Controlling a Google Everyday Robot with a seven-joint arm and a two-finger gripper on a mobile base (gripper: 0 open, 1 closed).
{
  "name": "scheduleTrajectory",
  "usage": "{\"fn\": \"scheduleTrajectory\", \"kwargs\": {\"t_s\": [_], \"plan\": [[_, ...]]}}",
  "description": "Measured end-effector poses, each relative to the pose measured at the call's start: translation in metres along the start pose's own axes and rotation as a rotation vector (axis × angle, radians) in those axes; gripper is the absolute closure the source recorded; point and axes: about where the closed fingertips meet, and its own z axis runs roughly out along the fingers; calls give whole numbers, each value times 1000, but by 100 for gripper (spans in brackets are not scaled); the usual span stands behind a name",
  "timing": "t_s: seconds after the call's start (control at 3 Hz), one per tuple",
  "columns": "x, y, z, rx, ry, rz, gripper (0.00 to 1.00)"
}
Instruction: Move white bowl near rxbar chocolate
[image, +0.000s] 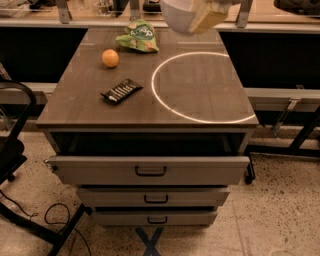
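Next, my gripper lets go of the white bowl behind the rxbar chocolate, between the orange (138, 71) and the bright ring.
The white bowl (178, 16) hangs in the air at the top edge of the camera view, above the far side of the table (75, 107). My gripper (202, 19) is shut on its rim, with a tan finger (207, 16) showing over the bowl's right side. The rxbar chocolate (121, 91), a flat black wrapper with white lettering, lies on the table's left half, well to the front left of the bowl.
An orange (110, 58) sits behind the bar and a green snack bag (138, 36) lies at the back. A bright ring of light (159, 99) marks the table's right half. The top drawer (150, 170) stands open. A black chair (12, 150) is at the left.
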Motion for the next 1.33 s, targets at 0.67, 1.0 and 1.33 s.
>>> {"fn": "scheduleTrajectory", "kwargs": {"t_s": [0.67,1.0,1.33], "plan": [[-6,121,91,-206,-6,-49,100],[4,156,136,-300,57,-65,100],[6,157,148,-305,82,-75,100]]}}
